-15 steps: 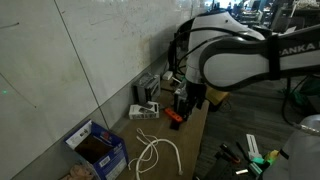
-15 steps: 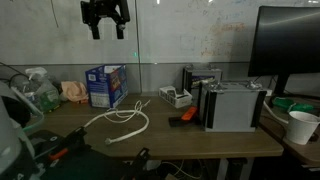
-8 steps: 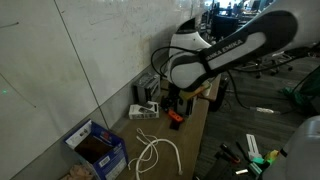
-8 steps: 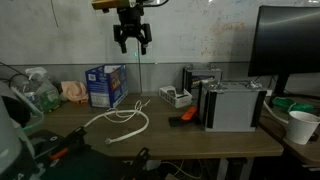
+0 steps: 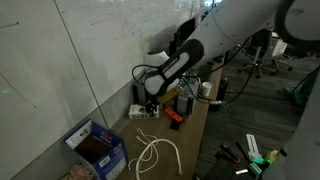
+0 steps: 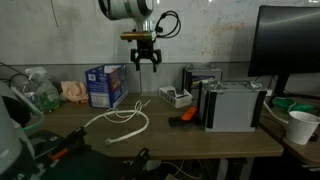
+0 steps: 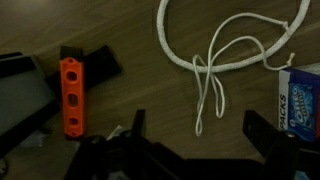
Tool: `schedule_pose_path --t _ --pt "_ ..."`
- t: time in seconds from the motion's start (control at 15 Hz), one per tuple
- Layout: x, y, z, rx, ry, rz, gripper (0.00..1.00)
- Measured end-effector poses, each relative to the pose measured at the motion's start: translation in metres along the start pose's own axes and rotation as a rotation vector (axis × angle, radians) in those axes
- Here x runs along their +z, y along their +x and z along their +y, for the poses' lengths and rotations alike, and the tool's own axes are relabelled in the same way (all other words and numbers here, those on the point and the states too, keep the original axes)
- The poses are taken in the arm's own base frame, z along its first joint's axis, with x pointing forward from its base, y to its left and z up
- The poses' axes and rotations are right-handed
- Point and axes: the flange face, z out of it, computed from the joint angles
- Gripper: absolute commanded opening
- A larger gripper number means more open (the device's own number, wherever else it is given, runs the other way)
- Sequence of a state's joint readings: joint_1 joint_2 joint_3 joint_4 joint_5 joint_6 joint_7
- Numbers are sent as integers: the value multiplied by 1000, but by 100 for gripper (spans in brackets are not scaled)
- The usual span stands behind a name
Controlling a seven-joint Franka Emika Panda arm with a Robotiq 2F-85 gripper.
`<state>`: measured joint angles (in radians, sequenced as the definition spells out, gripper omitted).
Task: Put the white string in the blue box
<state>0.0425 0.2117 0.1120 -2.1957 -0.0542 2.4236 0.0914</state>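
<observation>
Next, I move my gripper to the short narrow loop (image 5: 142, 133) (image 7: 207, 112) of the white string, near the grey-white device box, and close it there.
The white string (image 5: 156, 153) lies in loose loops on the wooden table in both exterior views (image 6: 122, 122); in the wrist view (image 7: 225, 55) its loops lie ahead of my fingers. The blue box (image 5: 97, 148) stands open with a dark inside near the wall, also in an exterior view (image 6: 105, 85); one corner shows in the wrist view (image 7: 302, 95). My gripper (image 6: 148, 60) hangs open and empty well above the table, between the box and the grey devices (image 5: 151, 97); its fingertips (image 7: 198, 125) are spread wide.
An orange tool (image 7: 70, 96) lies on the table (image 6: 200, 138) beside a grey machine (image 6: 236, 106). A small grey-white device box (image 6: 176, 97) sits by the wall. A monitor (image 6: 289, 45) and white cup (image 6: 300, 126) stand at one end.
My arm has swung down and along the table, from high up to a lower spot above the middle. The string and box have not moved.
</observation>
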Motion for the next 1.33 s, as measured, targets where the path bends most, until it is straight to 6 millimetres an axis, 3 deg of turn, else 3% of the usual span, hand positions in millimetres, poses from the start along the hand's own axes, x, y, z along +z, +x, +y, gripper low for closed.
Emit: schedule_pose_path --t 0.33,0.73,1.0,1.33 --pt "78 44 -29 -88 30 -35 100" --pt "158 60 -48 -223 64 -103 100" --pt "188 63 -55 -286 84 -127 100" --pt "203 65 -69 -311 98 -129 100"
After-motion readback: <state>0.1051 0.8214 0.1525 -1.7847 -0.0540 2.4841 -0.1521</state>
